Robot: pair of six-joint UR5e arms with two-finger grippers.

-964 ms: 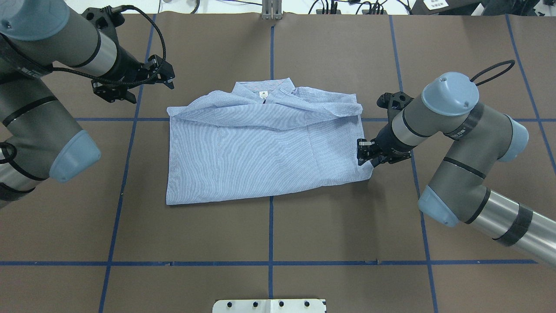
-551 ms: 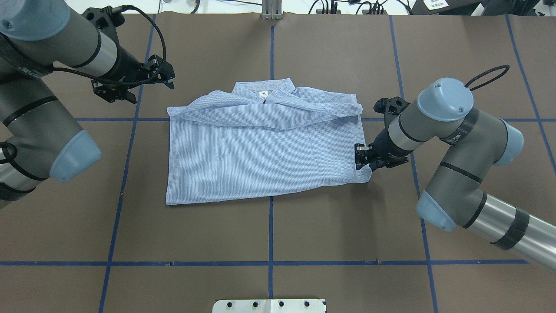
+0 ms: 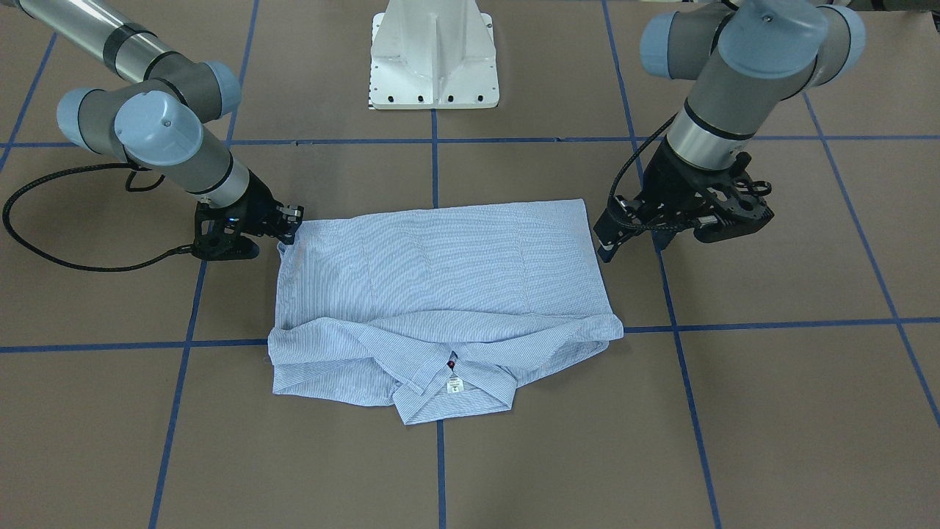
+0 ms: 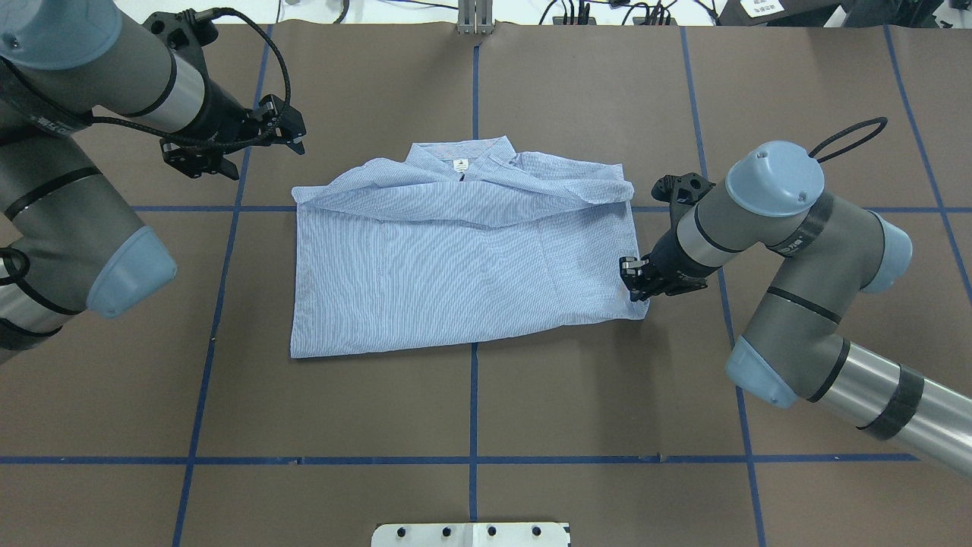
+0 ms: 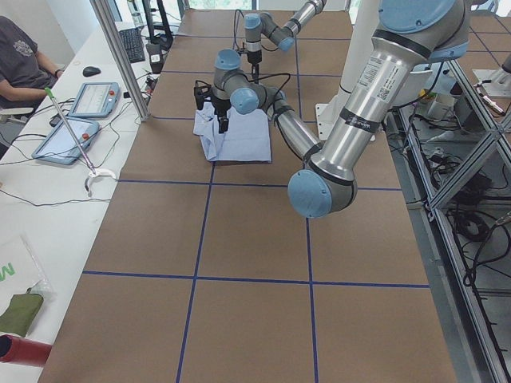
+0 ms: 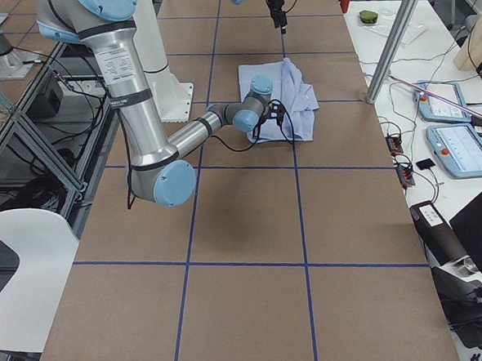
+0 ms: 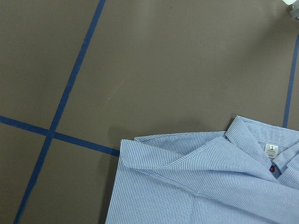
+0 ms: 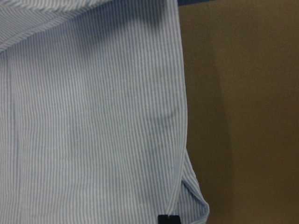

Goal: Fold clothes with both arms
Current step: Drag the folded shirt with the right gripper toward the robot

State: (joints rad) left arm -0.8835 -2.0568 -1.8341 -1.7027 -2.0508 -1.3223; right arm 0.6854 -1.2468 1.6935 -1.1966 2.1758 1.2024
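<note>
Next, my right gripper lets go of the striped shirt's corner on the blue tape line [image 3: 236,87] under my right arm, beside the white base.
The light-blue striped shirt [image 4: 463,266] lies folded flat on the brown table, with its collar and white neck label [image 4: 459,165] on the far side and both sleeves folded across the chest. My right gripper [image 4: 635,282] sits low at the shirt's near right corner, shut on the cloth's edge. In the right wrist view its fingertips [image 8: 168,218] meet at the hem of the shirt [image 8: 93,116]. My left gripper [image 4: 266,161] hangs open over bare table beyond the shirt's far left corner, clear of the cloth. The left wrist view looks down on that corner of the shirt [image 7: 196,186].
Blue tape lines [image 4: 474,410] divide the table into squares. The robot's white base [image 3: 435,55] stands at the near edge. Cables and a metal post [image 4: 474,17] line the far edge. A person [image 5: 20,56] sits at a side desk with tablets.
My right gripper moved slightly toward the shirt's near right corner, dropped lower and went from open to shut on the edge. The left arm and the shirt have stayed still.
</note>
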